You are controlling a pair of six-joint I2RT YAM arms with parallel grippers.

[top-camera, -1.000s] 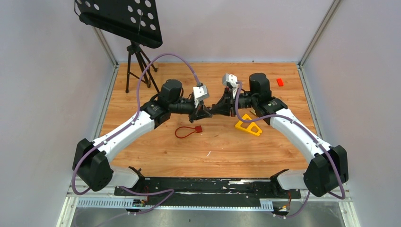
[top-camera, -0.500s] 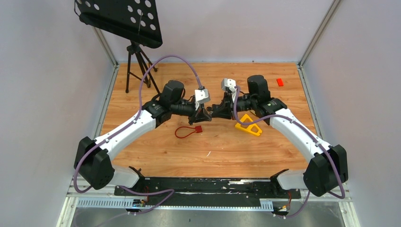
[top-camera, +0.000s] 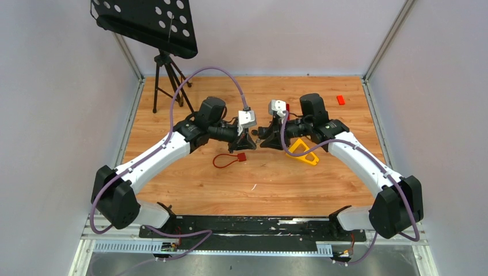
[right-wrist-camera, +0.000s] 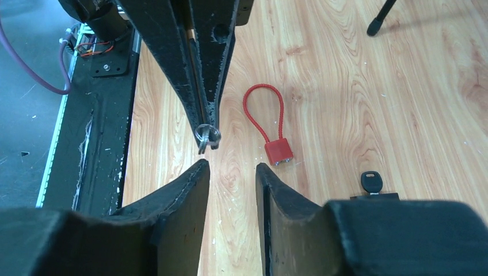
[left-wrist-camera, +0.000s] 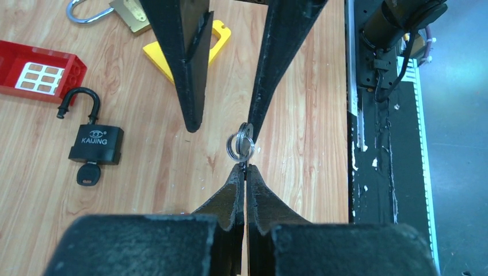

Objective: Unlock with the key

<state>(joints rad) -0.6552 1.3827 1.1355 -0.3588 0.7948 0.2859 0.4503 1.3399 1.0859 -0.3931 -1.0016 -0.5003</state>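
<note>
The key's ring end sticks out past my left gripper's fingertips, so my right gripper will steady it while my left gripper takes the key nearer the ring (left-wrist-camera: 240, 154).
My left gripper (left-wrist-camera: 244, 168) is shut on a small key, and its silver key ring (left-wrist-camera: 240, 144) hangs off the fingertips. My right gripper (right-wrist-camera: 231, 167) faces it tip to tip, open, with its fingers on either side of the ring (right-wrist-camera: 207, 135) and not holding it. In the top view the two grippers (top-camera: 251, 138) (top-camera: 262, 137) meet above the table's middle. A black padlock (left-wrist-camera: 95, 144) lies below with its shackle swung open and a black key (left-wrist-camera: 88, 173) in it. A brass padlock (left-wrist-camera: 129, 11) lies further off.
A red cable lock (top-camera: 230, 159) lies on the wooden table (top-camera: 253, 190) below the left gripper. A yellow plastic piece (top-camera: 303, 152) sits under the right arm and a red brick (left-wrist-camera: 37, 72) beside the black padlock. A small red block (top-camera: 340, 99) and a tripod (top-camera: 167, 80) stand at the back.
My right gripper has opened and let go of the key ring, which stays with the left gripper. Both wrists have shifted slightly lower.
</note>
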